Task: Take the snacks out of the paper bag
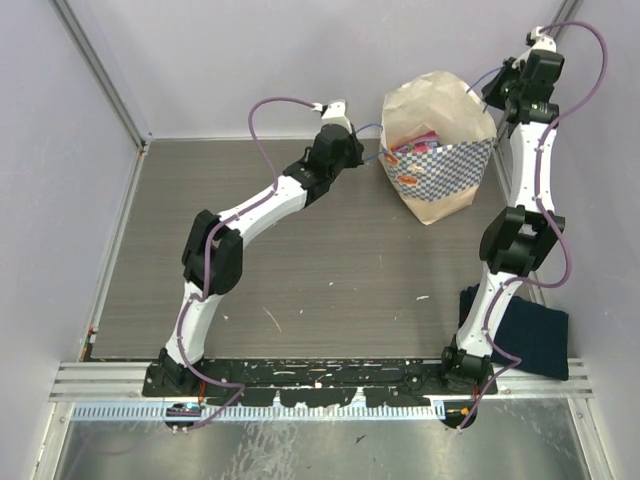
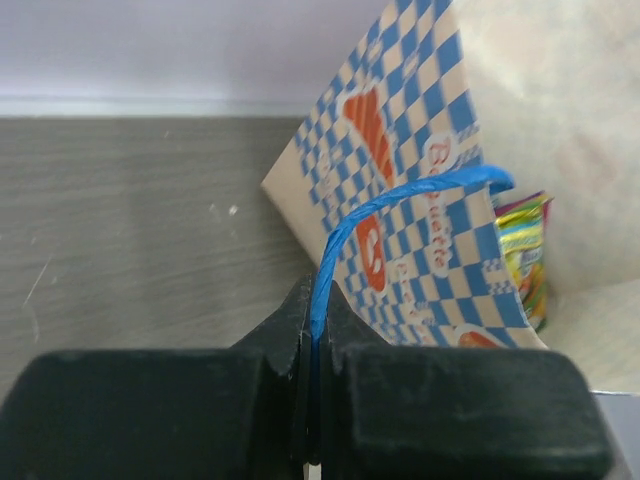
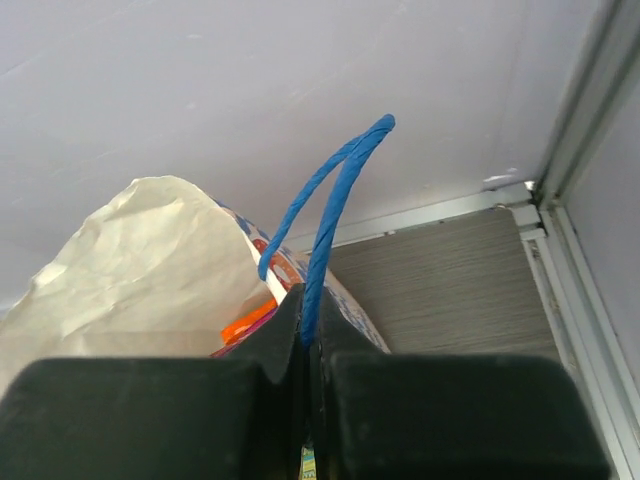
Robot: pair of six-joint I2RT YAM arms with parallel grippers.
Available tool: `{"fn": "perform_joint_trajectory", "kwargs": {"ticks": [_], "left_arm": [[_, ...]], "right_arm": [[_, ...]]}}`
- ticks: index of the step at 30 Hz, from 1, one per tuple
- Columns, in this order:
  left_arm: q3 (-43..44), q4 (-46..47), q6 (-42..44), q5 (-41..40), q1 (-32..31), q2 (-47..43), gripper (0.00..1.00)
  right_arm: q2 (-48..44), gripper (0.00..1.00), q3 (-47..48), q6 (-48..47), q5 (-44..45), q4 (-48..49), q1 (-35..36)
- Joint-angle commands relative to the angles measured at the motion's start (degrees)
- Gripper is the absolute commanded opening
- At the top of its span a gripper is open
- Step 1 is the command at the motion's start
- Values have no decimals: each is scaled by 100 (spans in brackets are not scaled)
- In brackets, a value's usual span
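Next, my right gripper lets go of the handle of the paper bag once the bag is lying on the table, after my left gripper [image 1: 357, 194] lets go of the other handle.
The tan paper bag [image 1: 430, 95] with a blue-white checkered band stands open at the back of the table, and colourful snacks [image 1: 415, 145] show in its mouth. My left gripper [image 1: 362, 150] is at the bag's left side, shut on a thin blue cord handle [image 2: 400, 200]; the cord runs straight in between the closed jaws [image 2: 318, 295]. My right gripper [image 1: 497, 95] is at the bag's right rim, shut on the other blue cord handle [image 3: 340, 190], which loops up above the jaws [image 3: 310, 300]. Snacks [image 2: 525, 255] peek from the bag; an orange packet [image 3: 245, 322] shows inside it.
A folded dark blue cloth [image 1: 525, 330] lies at the near right beside the right arm's base. Pale walls [image 1: 250, 50] close in the table at the back and both sides, and the bag stands close to the back wall. A metal rail [image 1: 320, 385] carries both arm bases.
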Motion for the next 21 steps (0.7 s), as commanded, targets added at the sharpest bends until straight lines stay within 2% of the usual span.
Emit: {"fn": "perform_joint_trajectory", "kwargs": {"ticks": [1, 6, 13, 19, 21], "left_arm": [[-1141, 1210, 54, -358, 68, -837, 0], [-2184, 1427, -114, -627, 141, -1211, 0], [-3244, 1343, -802, -428, 539, -1282, 0], [-3942, 1400, -1051, 56, 985, -1491, 0], [-4107, 1384, -930, 355, 1137, -1606, 27]], "right_arm": [[-928, 1, 112, -273, -734, 377, 370], [-948, 1, 550, -969, -810, -455, 1180], [-1159, 1, -195, -1354, -709, -678, 2344], [-937, 1, -423, -1704, -877, -1198, 2957], [-978, 1, -634, -1697, -888, -1158, 3053]]}}
